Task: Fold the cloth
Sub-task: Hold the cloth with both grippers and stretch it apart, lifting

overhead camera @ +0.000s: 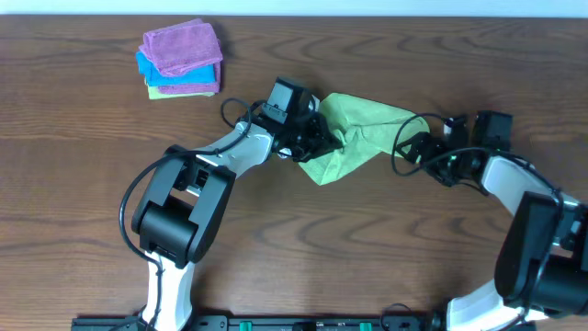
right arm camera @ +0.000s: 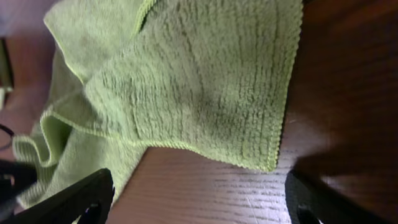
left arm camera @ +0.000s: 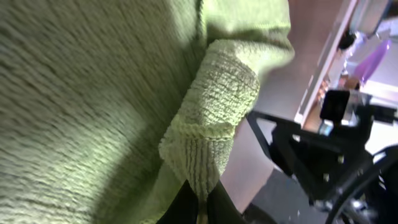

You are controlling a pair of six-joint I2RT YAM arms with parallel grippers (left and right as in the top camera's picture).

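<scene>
My left gripper will release the green cloth's bunched fold on the bare wood (overhead camera: 267, 180) close beside its own white forearm.
A light green cloth (overhead camera: 356, 134) lies rumpled on the wooden table between my two grippers. My left gripper (overhead camera: 317, 140) is shut on a bunched fold of the cloth at its left side; in the left wrist view the fold (left arm camera: 211, 130) runs down between the black fingers (left arm camera: 200, 208). My right gripper (overhead camera: 415, 150) is open and empty just right of the cloth. In the right wrist view its fingers (right arm camera: 199, 199) are spread wide over bare wood, with the cloth's hemmed corner (right arm camera: 205, 81) just ahead of them.
A stack of folded cloths, purple on top over blue and green (overhead camera: 182, 59), sits at the back left of the table (overhead camera: 92, 184).
</scene>
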